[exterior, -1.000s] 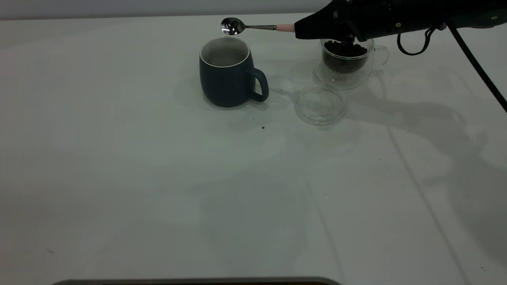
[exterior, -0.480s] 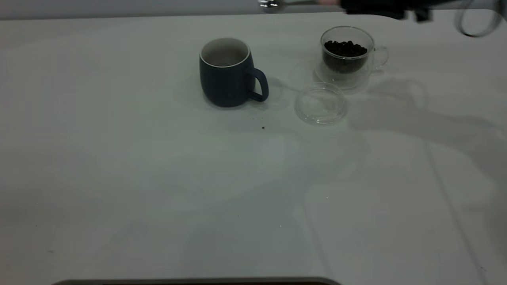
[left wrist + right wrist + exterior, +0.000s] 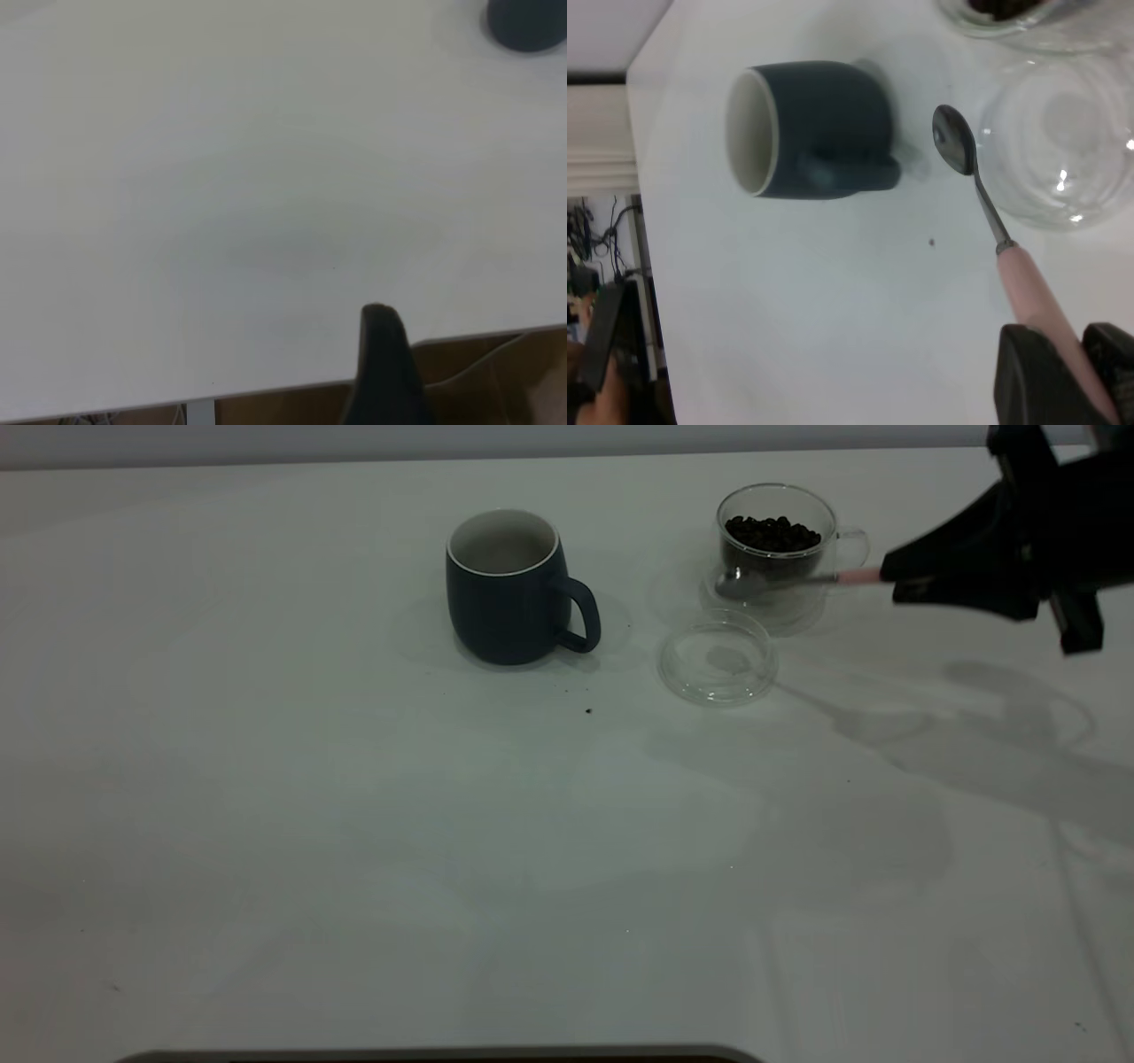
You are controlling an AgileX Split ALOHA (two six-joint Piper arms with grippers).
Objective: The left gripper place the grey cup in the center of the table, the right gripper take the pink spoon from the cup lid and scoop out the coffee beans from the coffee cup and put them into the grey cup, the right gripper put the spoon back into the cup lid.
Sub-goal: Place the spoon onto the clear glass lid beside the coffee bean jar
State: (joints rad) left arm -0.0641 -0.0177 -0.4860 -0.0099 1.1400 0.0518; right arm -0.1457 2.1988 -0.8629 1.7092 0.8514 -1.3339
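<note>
My right gripper needs to put the pink spoon down across the cup lid's rim [image 3: 762, 657] [image 3: 1099, 207] farthest from the grey cup.
The grey cup [image 3: 514, 589] stands upright mid-table, handle to the right; it also shows in the right wrist view [image 3: 815, 128]. The coffee cup [image 3: 778, 549] holds coffee beans [image 3: 771, 533]. The cup lid [image 3: 718, 657] lies empty in front of it, and shows in the right wrist view [image 3: 1063, 150]. My right gripper [image 3: 897, 583] is shut on the pink spoon [image 3: 797, 581] by its pink handle [image 3: 1036, 292]. The spoon's bowl [image 3: 954, 149] looks empty and hovers in front of the coffee cup, above the lid's far edge. My left gripper [image 3: 383, 363] is parked by the table's edge.
The white table [image 3: 354, 824] has a few dark specks, one [image 3: 588, 710] in front of the grey cup. The grey cup shows far off in the left wrist view [image 3: 527, 22]. The right arm's shadow lies on the table's right side.
The right gripper carried the spoon from above the grey cup up and away to the right, then down. The spoon's bowl now hovers in front of the coffee cup, above the lid.
</note>
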